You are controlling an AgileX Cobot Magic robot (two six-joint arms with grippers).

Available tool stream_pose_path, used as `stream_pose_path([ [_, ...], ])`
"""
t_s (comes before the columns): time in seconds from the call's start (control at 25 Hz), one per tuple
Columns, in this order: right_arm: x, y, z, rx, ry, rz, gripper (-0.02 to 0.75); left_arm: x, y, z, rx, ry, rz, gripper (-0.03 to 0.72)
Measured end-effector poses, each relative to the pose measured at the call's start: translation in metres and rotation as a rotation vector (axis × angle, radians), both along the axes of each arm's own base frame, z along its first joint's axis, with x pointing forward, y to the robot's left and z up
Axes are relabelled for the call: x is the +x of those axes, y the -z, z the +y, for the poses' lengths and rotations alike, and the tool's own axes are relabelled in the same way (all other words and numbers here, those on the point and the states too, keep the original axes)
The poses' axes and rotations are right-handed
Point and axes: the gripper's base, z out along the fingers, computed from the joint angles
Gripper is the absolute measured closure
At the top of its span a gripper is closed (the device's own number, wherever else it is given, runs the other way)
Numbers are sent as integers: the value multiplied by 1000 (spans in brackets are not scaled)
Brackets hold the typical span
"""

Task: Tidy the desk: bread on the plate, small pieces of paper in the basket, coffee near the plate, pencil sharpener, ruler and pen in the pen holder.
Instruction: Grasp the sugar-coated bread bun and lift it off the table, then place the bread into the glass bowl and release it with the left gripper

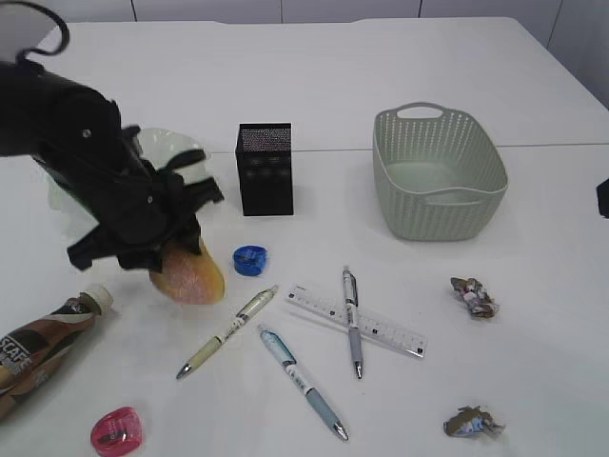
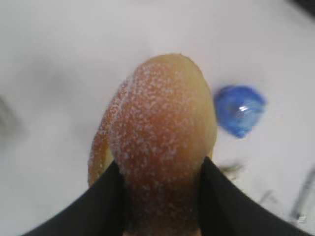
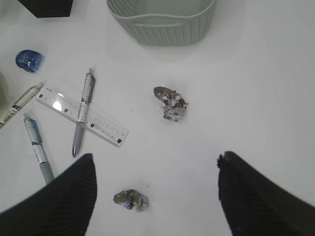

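My left gripper has the bread. I will set it down inside the pale plate (image 1: 109, 180), off-centre, away from the black pen holder.
A sugar-dusted bread (image 2: 157, 123) is held up off the white desk, and my left gripper (image 2: 160, 167) is shut on it, a black finger pressed to each side. In the exterior view the bread (image 1: 195, 278) sticks out under the left gripper (image 1: 176, 259), just in front of the pale plate (image 1: 176, 148). The right gripper (image 3: 156, 160) hangs open and empty above a paper scrap (image 3: 131, 199); a second scrap (image 3: 170, 103) lies nearer the basket (image 3: 162, 24). The ruler (image 1: 366, 322), three pens (image 1: 228, 330) and a blue pencil sharpener (image 1: 250, 259) lie mid-desk.
The black pen holder (image 1: 265, 168) stands behind the blue sharpener. A coffee bottle (image 1: 43, 347) lies at the front left, with a pink sharpener (image 1: 118, 430) next to it. The green basket (image 1: 438, 171) sits at the back right.
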Motion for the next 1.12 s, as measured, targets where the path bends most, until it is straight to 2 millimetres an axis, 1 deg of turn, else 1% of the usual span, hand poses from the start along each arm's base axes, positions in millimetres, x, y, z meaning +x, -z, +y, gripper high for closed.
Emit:
stream_pose_path([
  [0.08, 0, 0, 0, 0, 0, 0, 173, 2, -26, 1, -22, 33, -122, 390],
  [0.16, 0, 0, 0, 0, 0, 0, 173, 6, -57, 5, -54, 60, -279, 390],
  [0.28, 0, 0, 0, 0, 0, 0, 173, 17, -93, 18, -81, 46, -429, 391],
  [0.36, 0, 0, 0, 0, 0, 0, 173, 28, -106, 32, -64, 23, -486, 391],
  [0.48, 0, 0, 0, 0, 0, 0, 173, 41, -115, 56, -35, -28, -523, 391],
  [0.56, 0, 0, 0, 0, 0, 0, 173, 51, -115, 72, -19, -64, -539, 391],
  [0.64, 0, 0, 0, 0, 0, 0, 173, 61, -110, 85, -6, -95, -539, 391],
  [0.76, 0, 0, 0, 0, 0, 0, 173, 75, -94, 96, 13, -122, -512, 391],
  [0.96, 0, 0, 0, 0, 0, 0, 173, 96, -78, 98, 47, -98, -521, 389],
  [1.12, 0, 0, 0, 0, 0, 0, 173, 105, -64, 97, 80, -72, -507, 372],
])
